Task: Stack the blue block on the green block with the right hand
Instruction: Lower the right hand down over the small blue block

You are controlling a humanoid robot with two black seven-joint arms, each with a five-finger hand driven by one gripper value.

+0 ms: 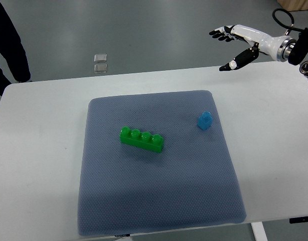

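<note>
The robot's right gripper will next move to the blue block near the edge of the grey mat and grab it around its sides (pixel 204 122).
A long green block (pixel 141 139) with several studs lies on the grey mat (pixel 159 201), a little left of its middle. To its right, near the mat's right edge, stands a small blue block (pixel 204 120), upright and apart from the green one. My right hand (pixel 228 49) hovers high at the upper right, beyond the table's far edge, fingers spread and holding nothing. It is well above and to the right of the blue block. My left arm does not show.
The mat lies on a white table (pixel 38 150). A person's dark clothing (pixel 8 45) shows at the upper left edge. Two small square plates (pixel 100 63) sit on the floor behind the table.
</note>
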